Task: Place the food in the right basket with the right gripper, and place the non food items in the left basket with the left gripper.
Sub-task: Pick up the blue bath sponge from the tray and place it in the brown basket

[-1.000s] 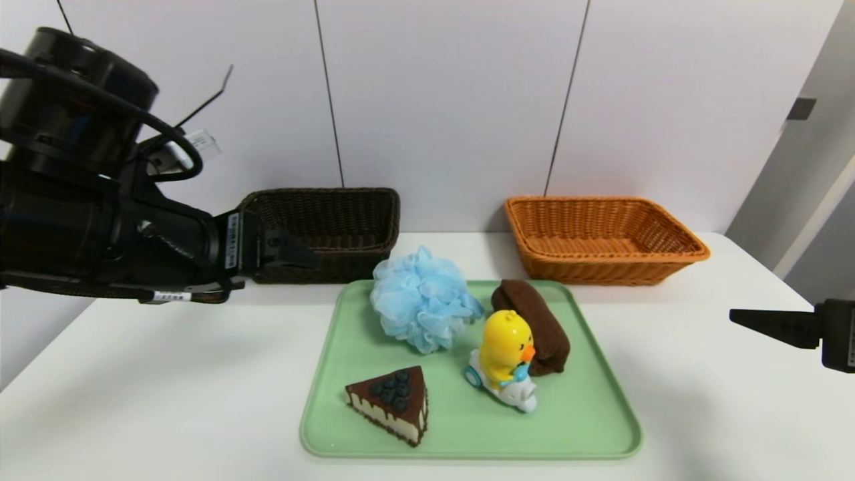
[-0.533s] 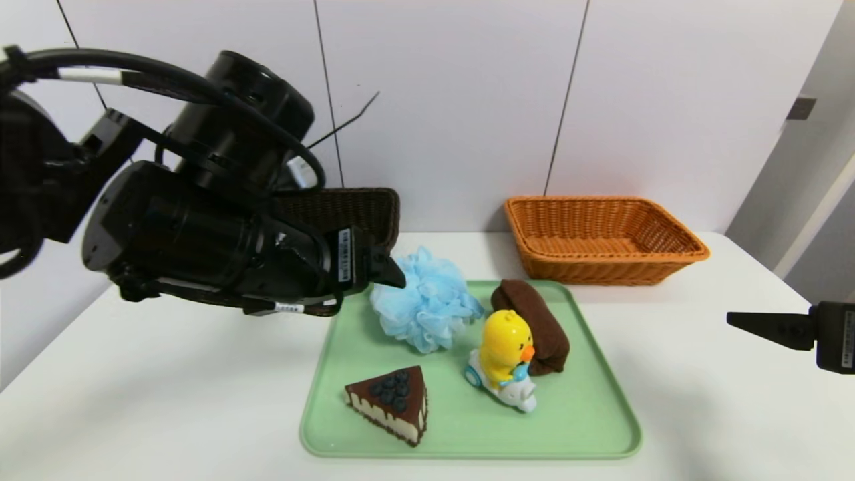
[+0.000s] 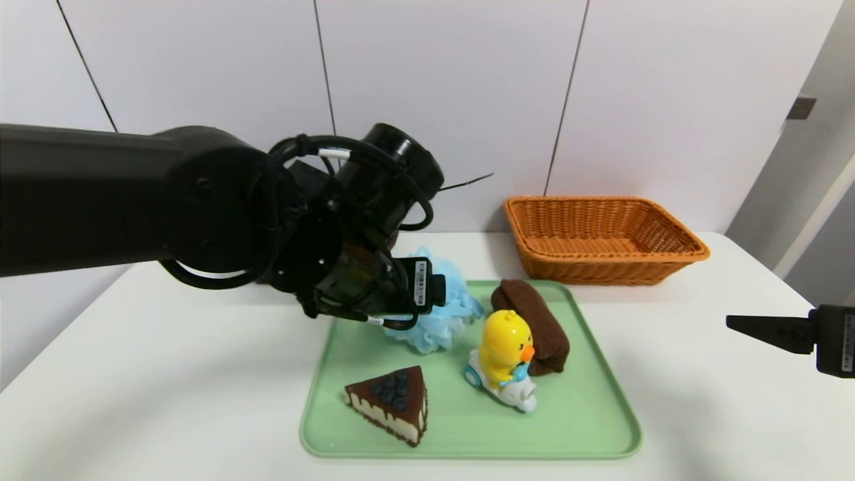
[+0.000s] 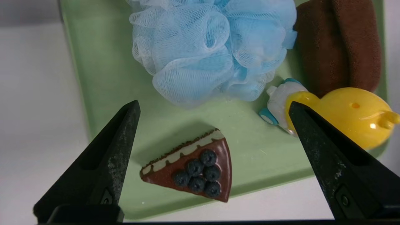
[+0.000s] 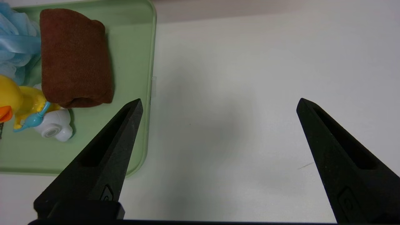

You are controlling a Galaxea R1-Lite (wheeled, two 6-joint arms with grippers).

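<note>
The blue bath pouf is a non food item. Next, my left gripper closes on the middle of the blue bath pouf (image 3: 438, 314) (image 4: 215, 48).
A green tray (image 3: 588, 414) holds a blue bath pouf (image 3: 454, 310), a rolled brown towel (image 3: 534, 321), a yellow duck toy on a scooter (image 3: 505, 344) and a chocolate cake slice with blueberries (image 3: 394, 401). My left gripper (image 4: 214, 103) hangs open above the tray, over the pouf's (image 4: 206, 50) near side, with the cake (image 4: 197, 172) showing between its fingers and the duck (image 4: 353, 115) behind one tip. My right gripper (image 3: 755, 329) hovers open over bare table right of the tray, holding nothing. The orange basket (image 3: 601, 267) stands empty at the back right. The dark left basket is hidden behind my left arm (image 3: 267, 227).
The white table meets a panelled wall just behind the baskets. In the right wrist view the tray's edge (image 5: 131, 47) and the towel (image 5: 75, 56) lie beside one finger of the right gripper (image 5: 219, 100). Bare table lies to both sides of the tray.
My left arm has swung right from in front of the dark basket to above the tray's back left, over the pouf, and now covers that basket. The right gripper has stayed put.
</note>
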